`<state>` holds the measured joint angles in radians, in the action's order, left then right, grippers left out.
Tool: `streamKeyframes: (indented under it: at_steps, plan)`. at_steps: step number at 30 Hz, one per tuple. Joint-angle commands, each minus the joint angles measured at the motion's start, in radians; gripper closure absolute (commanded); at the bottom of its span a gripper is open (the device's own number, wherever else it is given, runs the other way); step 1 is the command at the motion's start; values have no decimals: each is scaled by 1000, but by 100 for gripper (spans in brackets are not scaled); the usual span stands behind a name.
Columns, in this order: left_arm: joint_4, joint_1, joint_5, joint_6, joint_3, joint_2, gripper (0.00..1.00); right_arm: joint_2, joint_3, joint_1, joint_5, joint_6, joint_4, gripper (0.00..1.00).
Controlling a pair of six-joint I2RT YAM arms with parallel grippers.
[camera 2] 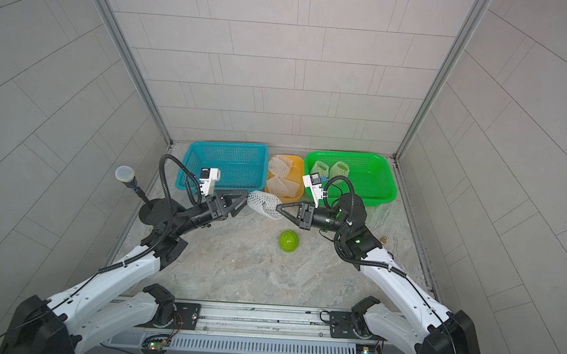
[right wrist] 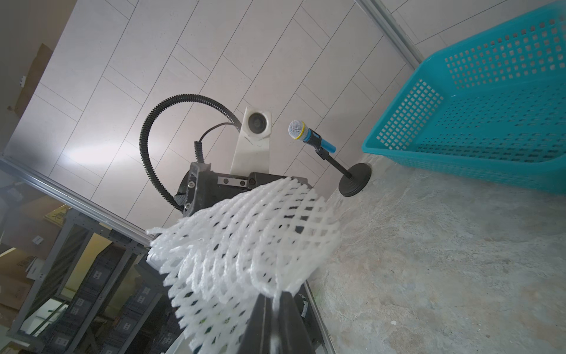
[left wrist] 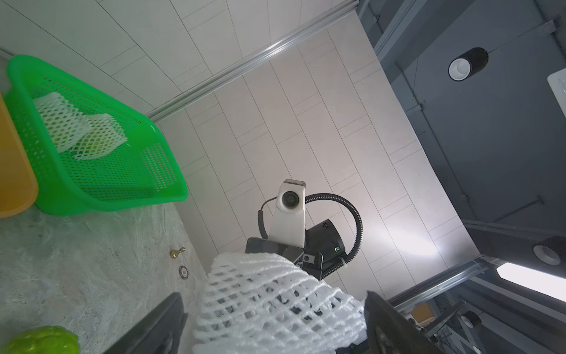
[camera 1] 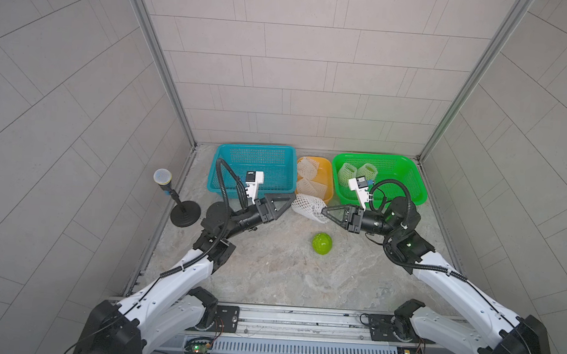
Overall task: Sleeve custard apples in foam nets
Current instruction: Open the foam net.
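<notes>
The foam net sags folded from the robot's right gripper, so the left gripper will hold the net's far end while the right gripper opens and takes the net's near corner [camera 1: 322, 218].
One bare custard apple [camera 1: 322, 243] [camera 2: 289, 241] lies on the stone table in front of both grippers; the left wrist view catches its edge [left wrist: 43, 340]. A white foam net [camera 1: 307, 207] [camera 2: 263, 203] hangs between the grippers. My right gripper [camera 1: 322, 210] [camera 2: 277, 207] [right wrist: 274, 295] is shut on the net's [right wrist: 245, 239] edge. My left gripper [camera 1: 288, 204] [camera 2: 244, 200] [left wrist: 274, 295] stands open with the net's [left wrist: 260, 285] other end between its fingers [left wrist: 389, 325]. Two netted green fruits [camera 1: 347, 173] [camera 1: 368, 171] [left wrist: 92, 138] lie in the green basket [camera 1: 408, 179].
An orange tray [camera 1: 326, 174] with spare foam nets [camera 1: 309, 183] sits between an empty blue basket [camera 1: 251, 182] and the green one, all against the back wall. A microphone on a black stand [camera 1: 172, 190] is at the left. A small brass piece [left wrist: 177, 253] lies at the right edge.
</notes>
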<state>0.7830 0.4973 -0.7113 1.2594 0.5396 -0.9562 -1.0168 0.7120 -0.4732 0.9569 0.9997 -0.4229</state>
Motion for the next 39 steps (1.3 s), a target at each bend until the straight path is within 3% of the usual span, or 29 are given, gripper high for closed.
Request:
streamKeyframes:
  at_steps: [1, 11, 14, 21, 26, 29, 34, 39]
  plan:
    - [94, 18, -48, 14, -13, -9, 12, 0, -2, -2, -15, 17, -40, 90]
    - [97, 20, -21, 19, -85, 37, 45, -23, -2, 24, -30, 77, -96, 90]
    - [93, 19, -22, 14, -90, 41, 59, -23, 0, 24, -22, 81, -102, 90]
    - [148, 29, -40, 27, -84, 7, 75, -37, -8, 7, 29, 94, -122, 87]
    - [221, 34, -36, 69, -93, -43, 100, -37, -8, 6, 29, 80, -103, 85]
    - [294, 32, -8, 104, -115, -71, 100, -37, -4, 15, 28, 81, -103, 75]
    - [399, 26, 19, 148, -126, -97, 100, -4, -22, 99, 5, 93, -110, 40]
    - [442, 15, 37, 161, -127, -88, 100, 14, -85, 252, -41, 200, -218, 32]
